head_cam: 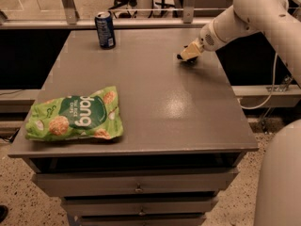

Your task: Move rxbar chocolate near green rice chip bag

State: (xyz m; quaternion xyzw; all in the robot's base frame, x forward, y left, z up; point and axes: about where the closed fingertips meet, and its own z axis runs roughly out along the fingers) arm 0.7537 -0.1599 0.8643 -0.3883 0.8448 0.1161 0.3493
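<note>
I need to release the rxbar chocolate on the bare middle of the grey table (167, 73), short of the green rice chip bag.
The green rice chip bag (75, 114) lies flat at the front left of the grey table (160, 107), with its "dang" lettering upside down to me. My gripper (188, 54) is low over the far right of the table, reaching in from the white arm on the right. A small dark sliver (179, 57) shows at the gripper's tip on the tabletop. It looks like the rxbar chocolate, mostly hidden under the gripper. The gripper and the bar are far from the bag, across the table.
A blue soda can (105, 29) stands upright at the far left of the table. Drawers (138, 188) sit under the tabletop. A metal rail (141, 11) runs behind the far edge. The robot's white body (282, 182) fills the lower right.
</note>
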